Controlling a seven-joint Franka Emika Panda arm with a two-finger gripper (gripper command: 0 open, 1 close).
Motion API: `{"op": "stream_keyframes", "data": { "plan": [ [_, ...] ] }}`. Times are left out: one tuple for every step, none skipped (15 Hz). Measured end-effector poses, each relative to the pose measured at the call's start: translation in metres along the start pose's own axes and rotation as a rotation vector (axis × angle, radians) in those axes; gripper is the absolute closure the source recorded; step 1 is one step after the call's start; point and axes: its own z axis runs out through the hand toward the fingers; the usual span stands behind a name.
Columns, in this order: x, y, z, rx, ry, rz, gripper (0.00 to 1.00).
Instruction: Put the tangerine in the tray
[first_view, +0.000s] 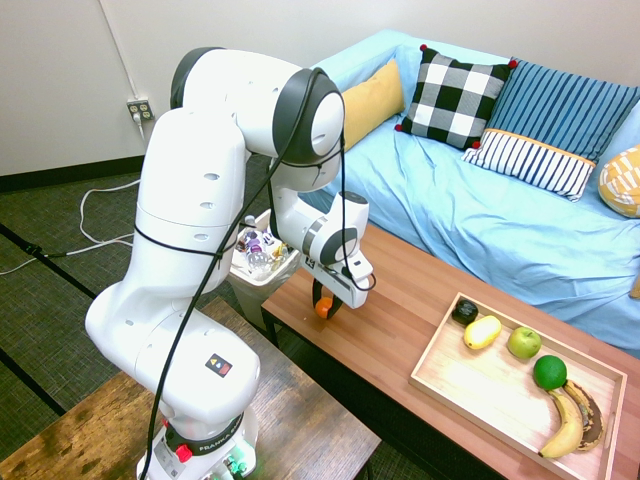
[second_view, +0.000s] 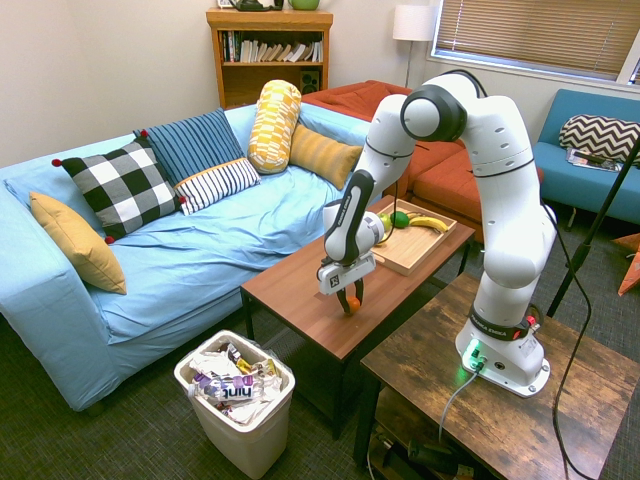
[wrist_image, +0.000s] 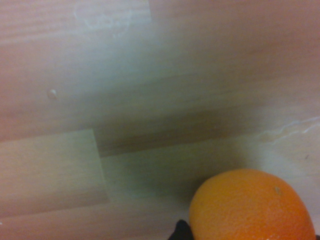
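Note:
My gripper is to release the tangerine on the bare tray's bottom between the mango and the tray's near rim (first_view: 483, 382).
The small orange tangerine (first_view: 324, 309) sits on the brown coffee table near its end by the wastebasket, and my gripper (first_view: 326, 306) is shut on it from above. The second exterior view shows the gripper (second_view: 351, 301) down at the table with the tangerine (second_view: 351, 306) between its dark fingers. In the wrist view the tangerine (wrist_image: 252, 207) fills a corner, close over the wood. The light-wood tray (first_view: 470, 385) lies at the table's other end, holding several fruits; the same tray (second_view: 404, 250) shows behind the arm.
A white wastebasket (first_view: 262, 262) full of wrappers stands off the table's end beside the gripper. In the tray lie a yellow mango (first_view: 482, 332), a green apple (first_view: 523, 343), a lime (first_view: 549, 372) and a banana (first_view: 563, 428). A blue sofa (first_view: 480, 210) runs along the table's far side.

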Motion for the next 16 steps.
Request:
{"op": "stream_keyframes", "data": {
  "plan": [
    [0.004, 0.0, -0.014, 0.009, 0.008, 0.003, 1.0],
    [0.012, 0.001, -0.031, 0.019, 0.019, 0.008, 1.0],
    [0.024, 0.003, -0.051, 0.028, 0.034, 0.019, 1.0],
    [0.039, 0.007, -0.073, 0.041, 0.05, 0.034, 1.0],
    [0.059, 0.013, -0.093, 0.054, 0.067, 0.054, 1.0],
    [0.083, 0.023, -0.113, 0.067, 0.083, 0.082, 1.0],
    [0.11, 0.034, -0.133, 0.084, 0.093, 0.114, 1.0],
    [0.136, 0.047, -0.148, 0.095, 0.098, 0.142, 1.0],
    [0.16, 0.06, -0.16, 0.107, 0.105, 0.178, 1.0],
    [0.185, 0.075, -0.168, 0.113, 0.11, 0.215, 1.0],
    [0.209, 0.091, -0.172, 0.115, 0.114, 0.254, 1.0],
    [0.231, 0.107, -0.169, 0.111, 0.117, 0.296, 1.0],
    [0.25, 0.123, -0.161, 0.101, 0.116, 0.336, 1.0],
    [0.268, 0.14, -0.151, 0.085, 0.112, 0.376, 1.0],
    [0.284, 0.157, -0.14, 0.069, 0.111, 0.414, 1.0],
    [0.3, 0.175, -0.13, 0.052, 0.112, 0.451, 1.0]
  ]
}}
